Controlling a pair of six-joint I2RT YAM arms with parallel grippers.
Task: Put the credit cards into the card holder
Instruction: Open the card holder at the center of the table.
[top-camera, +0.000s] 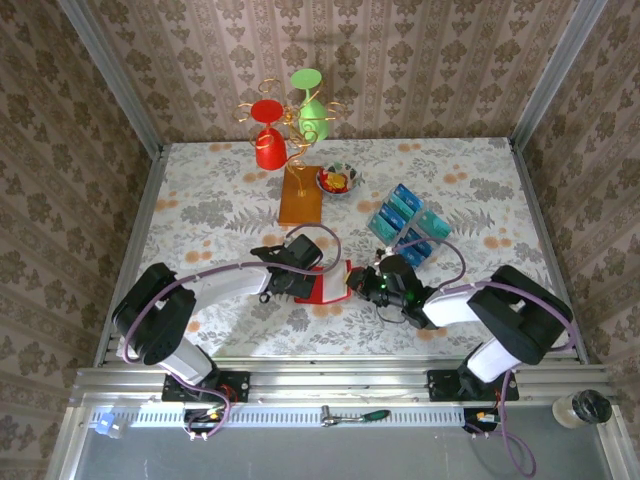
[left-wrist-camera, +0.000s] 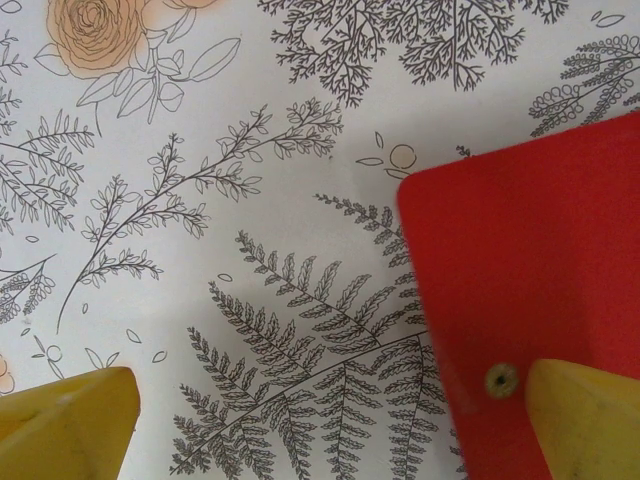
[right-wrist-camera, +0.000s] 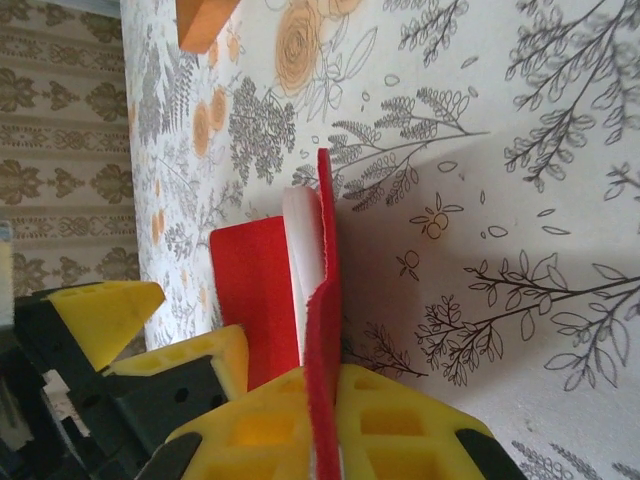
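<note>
My right gripper is holding the red flap upright beside the white lining (right-wrist-camera: 303, 240), so next I lay the red flap down flat and then reach for the red tab at the holder's right side.
The red card holder (top-camera: 327, 290) lies open like a book at the table's middle. One flap (left-wrist-camera: 530, 290) lies flat on the cloth. The other flap (right-wrist-camera: 328, 290) stands upright, with a white lining showing inside. My right gripper (right-wrist-camera: 325, 390) is shut on the lower edge of that upright flap, also seen from above (top-camera: 357, 282). My left gripper (left-wrist-camera: 325, 430) hangs open just over the flat flap's left edge, and one yellow fingertip (left-wrist-camera: 585, 415) is above the red surface. The teal credit cards (top-camera: 412, 225) stand in a clear rack to the back right.
An orange stand base (top-camera: 300, 195) carries a wire tree with a red cup (top-camera: 268, 140) and a green cup (top-camera: 310, 105). A small bowl of sweets (top-camera: 338, 181) sits beside it. Patterned walls close the table on three sides.
</note>
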